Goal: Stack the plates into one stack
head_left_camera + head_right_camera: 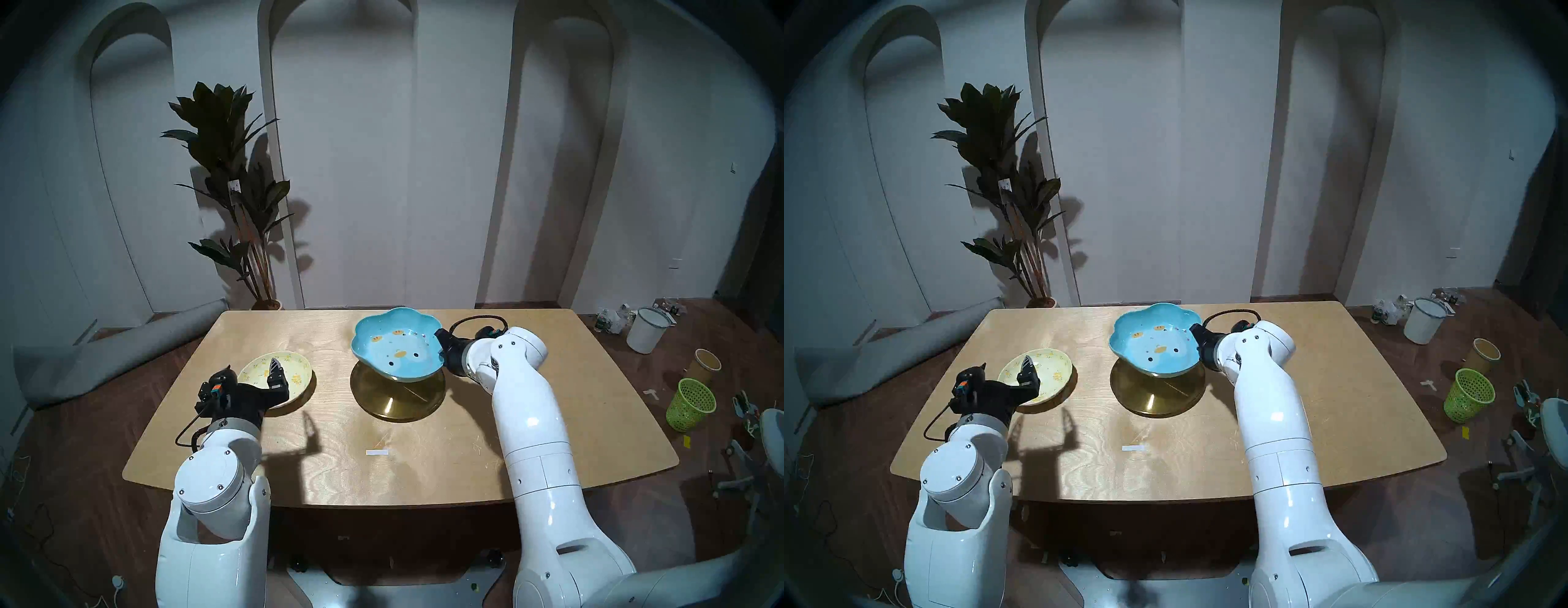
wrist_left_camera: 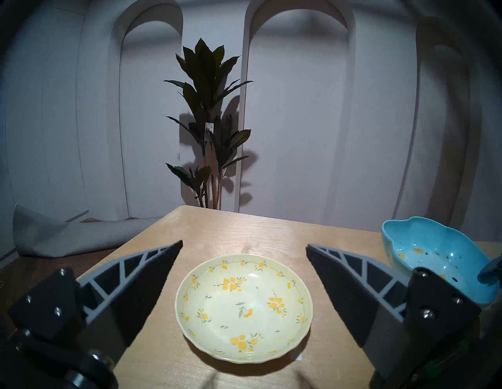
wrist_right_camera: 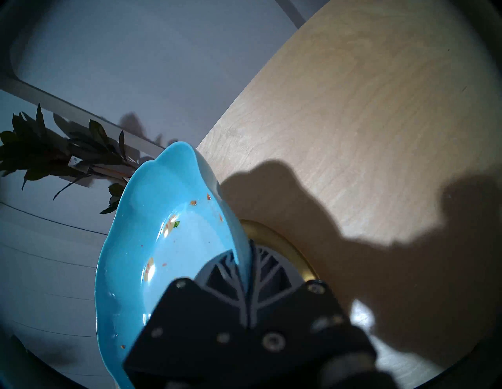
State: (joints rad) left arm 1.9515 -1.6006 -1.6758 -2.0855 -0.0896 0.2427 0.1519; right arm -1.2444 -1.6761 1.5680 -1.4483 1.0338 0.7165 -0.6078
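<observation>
Next, I set the sky-blue flower-shaped dish on the middle of the shiny gold plate (image 1: 398,381) with my right gripper. The dish is tilted just over that plate now.
The shiny gold plate (image 1: 399,399) lies flat on the table, near the middle. My right gripper (image 1: 441,346) is shut on the right rim of the sky-blue flower-shaped dish (image 1: 394,346) and holds it tilted just over the gold plate. In the right wrist view the fingers (image 3: 225,269) clamp the blue rim (image 3: 163,244), with the gold edge (image 3: 285,244) behind. The pale-yellow floral dish (image 1: 292,373) sits on the table at the left. My left gripper (image 2: 244,244) is open and empty, fingers spread either side of that dish (image 2: 244,307).
A small white tape strip (image 1: 377,452) lies near the table's front middle. A potted plant (image 1: 237,191) and a rolled grey mat (image 1: 119,356) are beyond the table's left back corner. A white bucket (image 1: 647,329) and green basket (image 1: 689,403) stand on the floor at the right.
</observation>
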